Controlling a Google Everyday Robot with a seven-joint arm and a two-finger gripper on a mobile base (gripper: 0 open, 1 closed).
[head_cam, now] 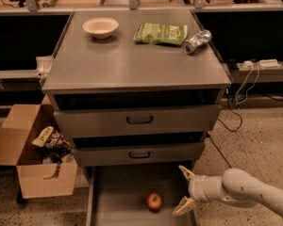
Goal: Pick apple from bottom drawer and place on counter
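The fingers of my gripper will close around the middle of the small red apple (154, 201) in the bottom drawer, on opposite sides of the apple.
The small red apple (154, 201) lies on the floor of the pulled-out bottom drawer (120, 199), near its middle. My gripper (184, 189) hangs over the drawer's right side, just right of the apple and apart from it. Its two pale fingers (185, 205) are spread open and hold nothing. The grey counter (132, 60) tops the cabinet above.
On the counter stand a white bowl (100, 27), a green chip bag (161, 33) and a crushed can (196, 41). Two drawer fronts with black handles (139, 120) overhang the bottom drawer. A cardboard box (35, 161) with snack bags stands left of the cabinet. Cables (240, 86) hang at right.
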